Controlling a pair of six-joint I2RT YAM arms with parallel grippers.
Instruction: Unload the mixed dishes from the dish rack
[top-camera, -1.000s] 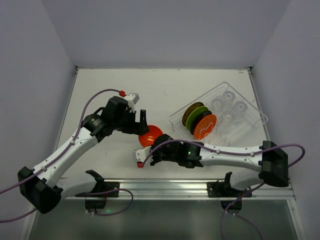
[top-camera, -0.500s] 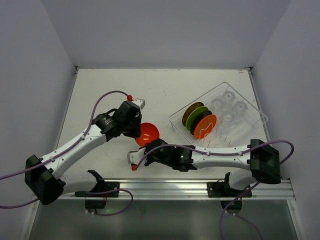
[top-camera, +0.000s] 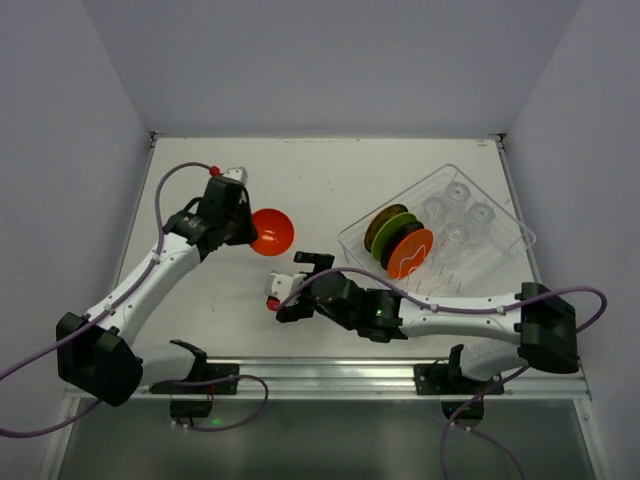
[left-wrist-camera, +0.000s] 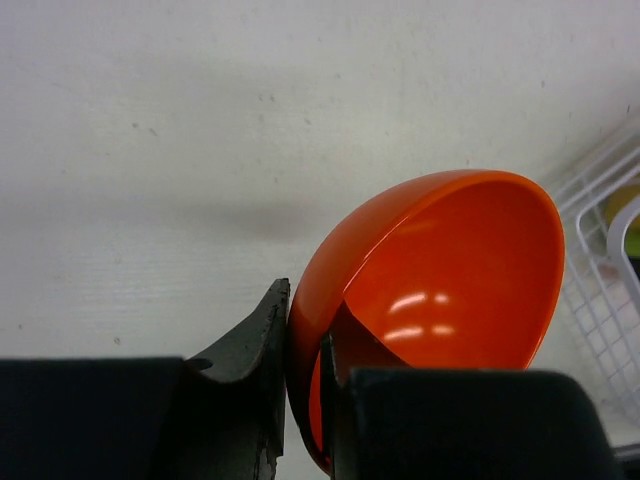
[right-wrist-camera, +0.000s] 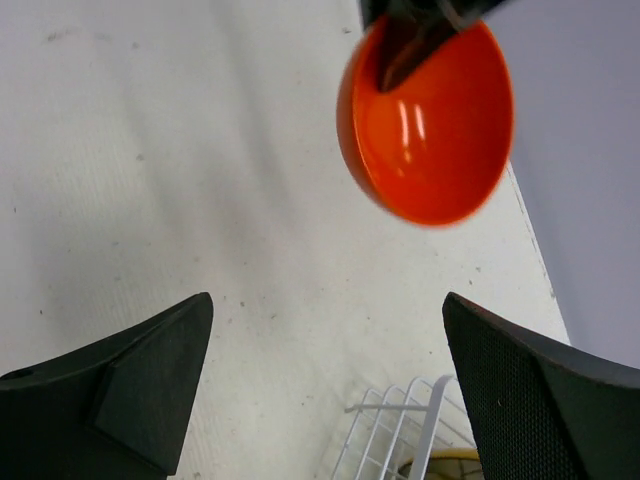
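The robot's left gripper should set the small orange-red bowl down on the white table (top-camera: 203, 189) near the table's far corner away from the dish rack.
My left gripper (top-camera: 247, 228) is shut on the rim of the small orange-red bowl (top-camera: 272, 231) and holds it tilted above the table, left of centre. In the left wrist view one finger is inside the bowl (left-wrist-camera: 450, 270) and one outside. My right gripper (top-camera: 296, 287) stands open and empty nearer the front, below the bowl (right-wrist-camera: 425, 120). The dish rack (top-camera: 500, 245) sits at the right. It holds upright plates, brown-yellow (top-camera: 378, 224), lime green (top-camera: 393, 234), dark (top-camera: 402, 243) and orange (top-camera: 413, 253), and several clear cups (top-camera: 456, 213).
The rack's white wire corner (right-wrist-camera: 410, 432) shows just beyond my right gripper (right-wrist-camera: 325, 330). The white table (top-camera: 330, 180) is walled on three sides. Both arms' cables loop over the front part of the table.
My left gripper shut on the bowl and carried it to the back left. My right gripper let go of the bowl, opened wide and stayed near the table's front.
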